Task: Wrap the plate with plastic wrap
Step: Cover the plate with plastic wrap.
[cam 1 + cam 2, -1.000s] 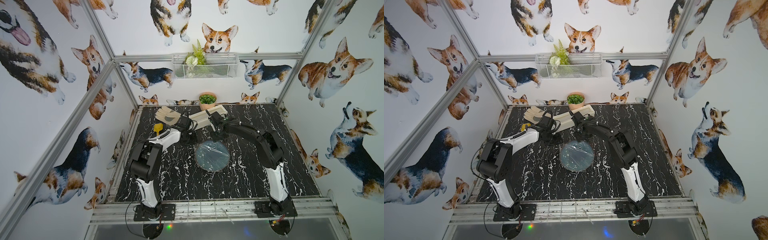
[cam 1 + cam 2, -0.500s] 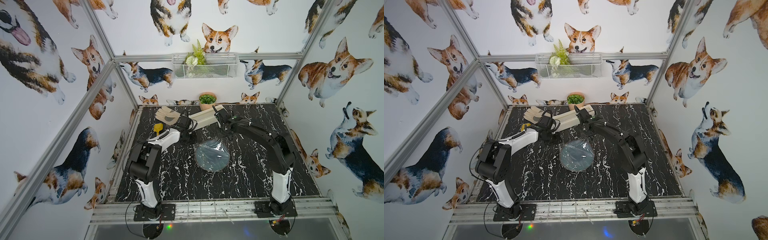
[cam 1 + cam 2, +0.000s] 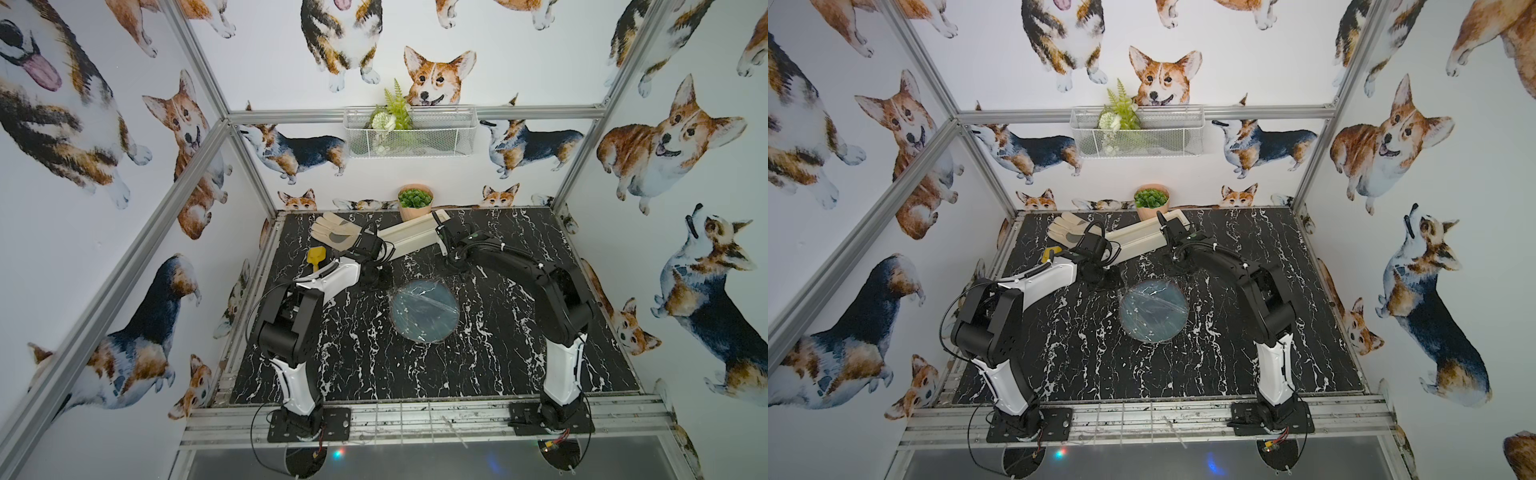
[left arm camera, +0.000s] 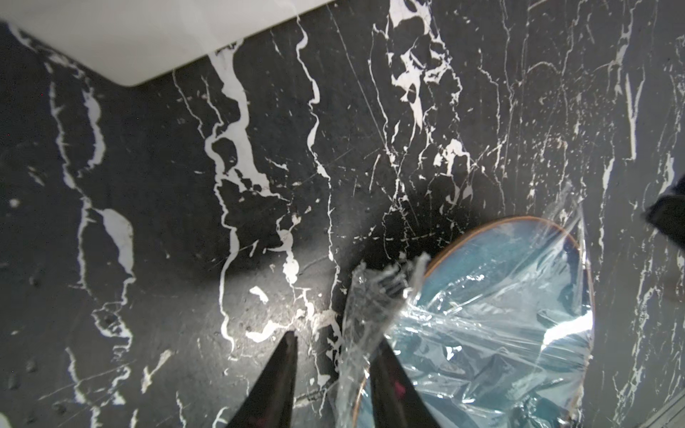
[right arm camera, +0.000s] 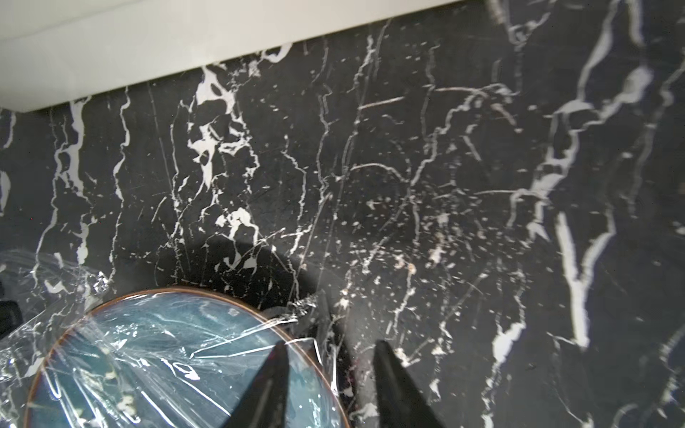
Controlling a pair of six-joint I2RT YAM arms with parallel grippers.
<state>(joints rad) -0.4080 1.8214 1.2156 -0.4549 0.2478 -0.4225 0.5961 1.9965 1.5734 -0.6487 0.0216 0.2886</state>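
Note:
I can see the plastic wrap's loose edge crumpled up at the plate's far rim, so I should use my right gripper to pinch that loose edge (image 5: pixel 324 351) and pull it tight away from my left gripper.
The blue-grey plate (image 3: pixel 424 309) (image 3: pixel 1152 309) lies mid-table, and crinkled plastic wrap (image 4: pixel 482 322) is draped over it. The cream dispenser box (image 3: pixel 411 239) lies behind it at a slant. My left gripper (image 4: pixel 333 348) hangs at the plate's left rim with its jaws apart. A bunched strand of film stands up between them, close to one finger (image 4: pixel 385 367). My right gripper (image 5: pixel 330 355) is open at the plate's far right rim (image 5: pixel 185 292). One of its fingers is over the plate and the other is over bare table. The loose film edge lies below them.
A beige glove (image 3: pixel 332 235) and a small yellow tool (image 3: pixel 316 255) lie at the back left. A peach plant pot (image 3: pixel 414 201) stands at the back wall, under a wire basket (image 3: pixel 409 131). The black marble table (image 3: pixel 374 365) reaches to the front rail.
My right gripper has opened, and its arm has shifted back and to the right, toward the dispenser's end. The left arm has hardly moved.

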